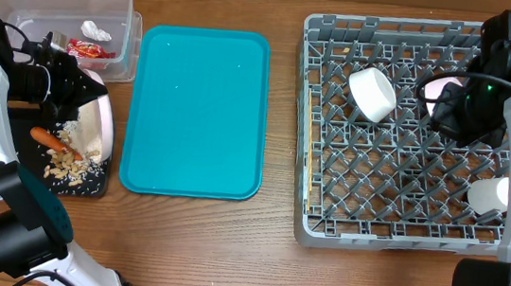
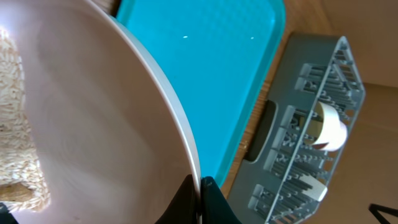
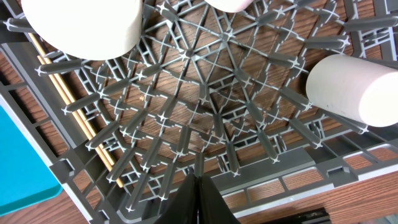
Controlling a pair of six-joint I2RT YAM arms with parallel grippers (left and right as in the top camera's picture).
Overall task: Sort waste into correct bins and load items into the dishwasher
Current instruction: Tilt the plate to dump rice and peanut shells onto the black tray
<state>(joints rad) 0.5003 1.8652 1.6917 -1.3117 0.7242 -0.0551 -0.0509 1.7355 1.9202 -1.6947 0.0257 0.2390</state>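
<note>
Next, my left gripper releases the round white plate, now held tilted over the black tray, near the middle of the teal tray (image 1: 208,119), a little toward the grey rack.
My left gripper (image 1: 78,96) is shut on the rim of the round white plate (image 1: 97,126), holding it tilted over the black tray (image 1: 89,187). The wrist view shows the fingers (image 2: 200,188) pinching the plate (image 2: 99,124), with rice (image 2: 13,118) on it. The carrot (image 1: 48,138), peanuts and rice (image 1: 67,167) lie in the black tray. The clear tub (image 1: 23,0) holds the red wrapper (image 1: 89,48) and the white wrapper (image 1: 94,29). My right gripper (image 3: 199,182) is shut and empty over the grey rack (image 1: 389,229). The rack holds a bowl (image 1: 372,93), a cup (image 1: 490,196) and chopsticks (image 3: 68,106).
The teal tray (image 1: 197,108) lies between the bins and the rack. A second white bowl (image 1: 437,87) in the rack is partly hidden by my right arm. The clear tub and black tray sit close together at the far left edge.
</note>
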